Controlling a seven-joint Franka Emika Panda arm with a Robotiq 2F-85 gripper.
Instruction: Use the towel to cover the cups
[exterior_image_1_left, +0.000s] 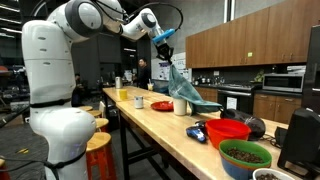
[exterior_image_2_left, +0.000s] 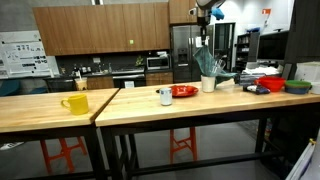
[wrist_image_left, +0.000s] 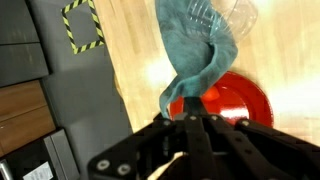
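Note:
The gripper needs to release the teal towel over the white cup (exterior_image_1_left: 180, 106) between the red plate and the blue object.
My gripper (exterior_image_1_left: 163, 40) is high above the wooden table (exterior_image_1_left: 170, 135) and shut on a teal towel (exterior_image_1_left: 178, 80) that hangs straight down from it. The towel's lower end reaches a white cup (exterior_image_2_left: 208, 84) and bunches beside it. A white mug (exterior_image_2_left: 165, 96) stands a little apart, next to a red plate (exterior_image_2_left: 183, 91). In the wrist view the towel (wrist_image_left: 200, 55) drops from the jaws (wrist_image_left: 190, 118) over the red plate (wrist_image_left: 240, 100), with a clear cup (wrist_image_left: 215, 12) beyond it. In an exterior view the gripper (exterior_image_2_left: 207, 12) is at the top edge.
A yellow mug (exterior_image_2_left: 75, 103) stands far off on the neighbouring table. A red bowl (exterior_image_1_left: 228, 130), a green bowl of dark contents (exterior_image_1_left: 244, 155) and a blue object (exterior_image_1_left: 197, 131) sit at the near end. Stools stand beside the table, with kitchen cabinets behind.

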